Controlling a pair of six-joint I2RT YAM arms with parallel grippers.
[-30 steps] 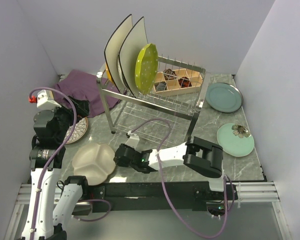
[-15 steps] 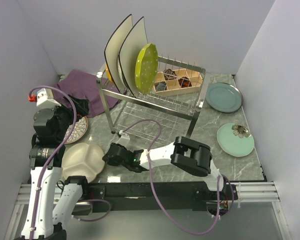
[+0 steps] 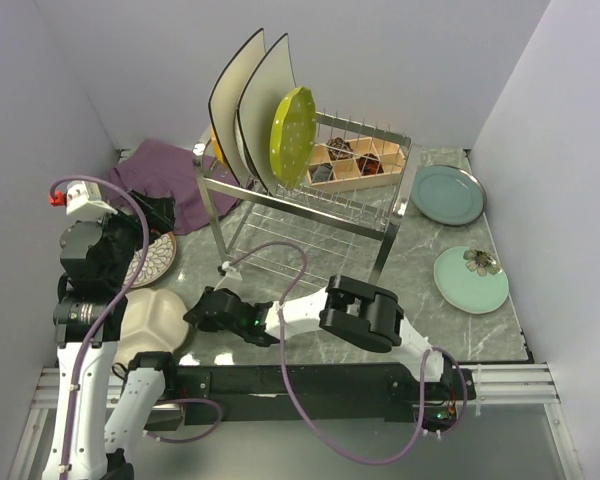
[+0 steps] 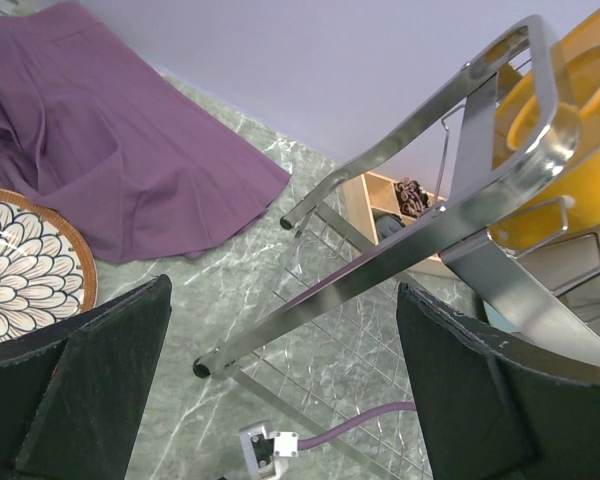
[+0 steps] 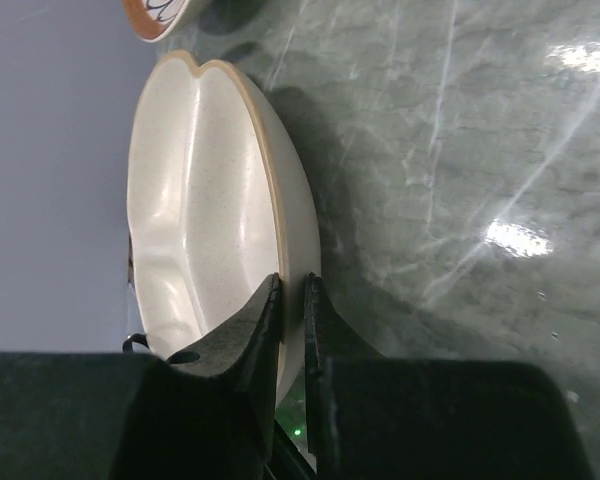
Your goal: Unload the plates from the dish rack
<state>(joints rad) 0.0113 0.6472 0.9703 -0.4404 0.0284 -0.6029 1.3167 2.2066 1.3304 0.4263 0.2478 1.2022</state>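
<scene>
I'll set the cream lobed plate on the table just before the brown-rimmed patterned plate [image 3: 134,327] with my right gripper.
The dish rack [image 3: 310,205] holds two large cream square plates [image 3: 232,95] and a yellow-green round plate [image 3: 292,135], all on edge. An orange-yellow plate [image 4: 570,130] shows behind the rack's tube [image 4: 430,240]. My right gripper [image 3: 196,312] is shut on the rim of a cream lobed plate [image 3: 152,318] at the near left, partly behind the left arm. The right wrist view shows the jaws [image 5: 291,285] pinching that plate's rim [image 5: 205,230]. My left gripper [image 4: 282,288] hangs open and empty left of the rack, above the brown-rimmed patterned plate [image 3: 154,260].
A teal-grey plate [image 3: 447,194] and a mint flower plate [image 3: 470,279] lie on the table at the right. A wooden compartment box [image 3: 355,165] sits behind the rack. A purple cloth [image 3: 165,175] lies at the back left. Walls close in on both sides.
My right arm has swung left with the cream lobed plate, carrying it from the front middle toward the near-left corner. The left arm has barely moved.
</scene>
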